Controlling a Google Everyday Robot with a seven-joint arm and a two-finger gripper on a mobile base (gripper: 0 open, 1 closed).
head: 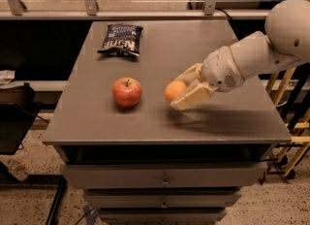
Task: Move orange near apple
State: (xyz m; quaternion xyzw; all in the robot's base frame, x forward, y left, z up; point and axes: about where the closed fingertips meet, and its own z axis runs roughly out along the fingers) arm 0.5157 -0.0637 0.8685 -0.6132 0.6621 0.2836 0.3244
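Note:
My gripper will let go of the orange on the grey cabinet top just beside the red apple (pixel 152 96), facing the white arm.
The red apple (pixel 127 91) with a short stem sits on the grey cabinet top (pixel 145 117), left of centre. The orange (pixel 174 91) is small and round and is held between my gripper's cream fingers (pixel 191 98), just above the surface. My gripper (pixel 178 91) is shut on the orange, a short way to the right of the apple and apart from it. The white arm reaches in from the right.
A dark chip bag (pixel 121 39) lies at the back left of the cabinet top. The cabinet has drawers (pixel 164 178) below its front edge. A railing runs behind, and a yellow frame (pixel 290 117) stands to the right.

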